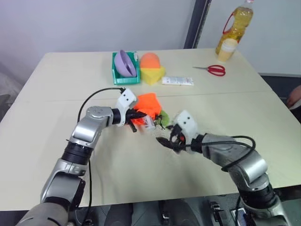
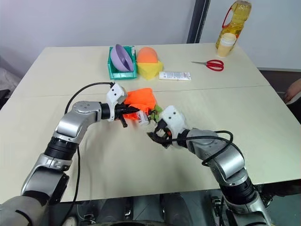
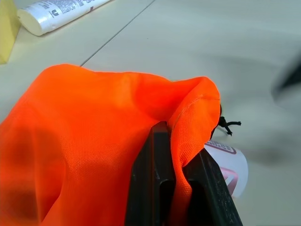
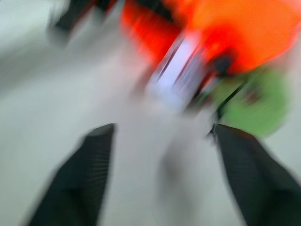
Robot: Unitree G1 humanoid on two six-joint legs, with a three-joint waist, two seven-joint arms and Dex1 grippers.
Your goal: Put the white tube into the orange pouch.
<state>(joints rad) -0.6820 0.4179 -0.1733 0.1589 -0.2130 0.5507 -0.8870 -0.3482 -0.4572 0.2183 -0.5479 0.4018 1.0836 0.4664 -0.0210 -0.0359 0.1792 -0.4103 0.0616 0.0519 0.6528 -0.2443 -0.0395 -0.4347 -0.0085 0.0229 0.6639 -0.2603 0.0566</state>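
The end of the white tube pokes out at the orange pouch's loose opening, so next my right gripper takes the green disc (image 1: 164,118) and pulls the cord tight.
The orange pouch (image 1: 148,103) lies crumpled at the middle of the table. My left gripper (image 1: 136,117) is shut on its near fabric edge; in the left wrist view the cloth (image 3: 94,141) is pinched between the black fingers (image 3: 150,179). The white tube (image 1: 149,123) lies at the pouch's mouth, its labelled end (image 3: 228,165) sticking out beside my left fingers and its other end hidden by fabric. The cord's green disc (image 1: 164,117) rests just right of it. My right gripper (image 1: 168,140) hovers open and empty a little nearer than the tube (image 4: 176,75).
At the back stand a green bin (image 1: 123,79) with a purple bowl, an orange-and-yellow rounded object (image 1: 151,67), a flat white tube (image 1: 178,81), red scissors (image 1: 214,70) and an oil bottle (image 1: 233,28). A person's hand (image 1: 295,96) shows at the right edge.
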